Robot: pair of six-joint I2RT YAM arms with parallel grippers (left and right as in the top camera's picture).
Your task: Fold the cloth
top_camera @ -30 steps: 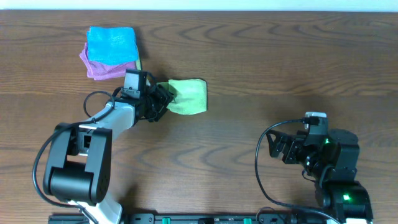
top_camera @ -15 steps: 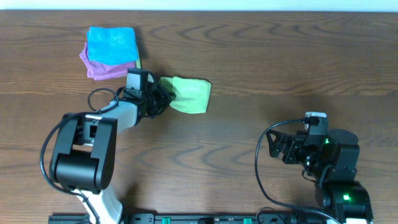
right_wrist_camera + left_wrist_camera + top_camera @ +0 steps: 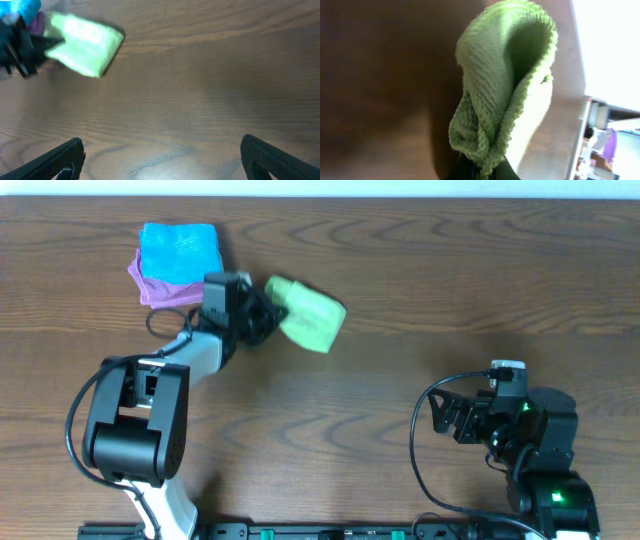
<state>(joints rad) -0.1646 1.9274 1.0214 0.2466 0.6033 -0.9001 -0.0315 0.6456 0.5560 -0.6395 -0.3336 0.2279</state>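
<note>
I need to release the lime-green cloth from my left gripper on top of the bright blue cloth (image 3: 186, 248), over the purple cloth. The lime-green cloth is lifted above the table.
The lime-green cloth (image 3: 312, 316) is folded into a small bundle, lifted and tilted above the table at the back left of centre. My left gripper (image 3: 270, 308) is shut on its left edge. In the left wrist view the cloth (image 3: 505, 85) hangs in a doubled loop, pinched between my left gripper's (image 3: 482, 172) dark fingers at the bottom edge. The right wrist view shows the cloth (image 3: 87, 42) far off at top left. My right gripper (image 3: 162, 160) stands open over bare wood at the front right, nothing between its fingers (image 3: 60, 157).
A bright blue folded cloth (image 3: 180, 250) lies on a purple folded cloth (image 3: 160, 290) at the back left, just behind the left arm. The right arm's base (image 3: 540, 440) sits at the front right. Brown wood table (image 3: 420, 280) all round.
The left gripper has shut on the green cloth's edge and moved up toward the back, swinging the cloth to a tilt. The right arm has stayed still.
</note>
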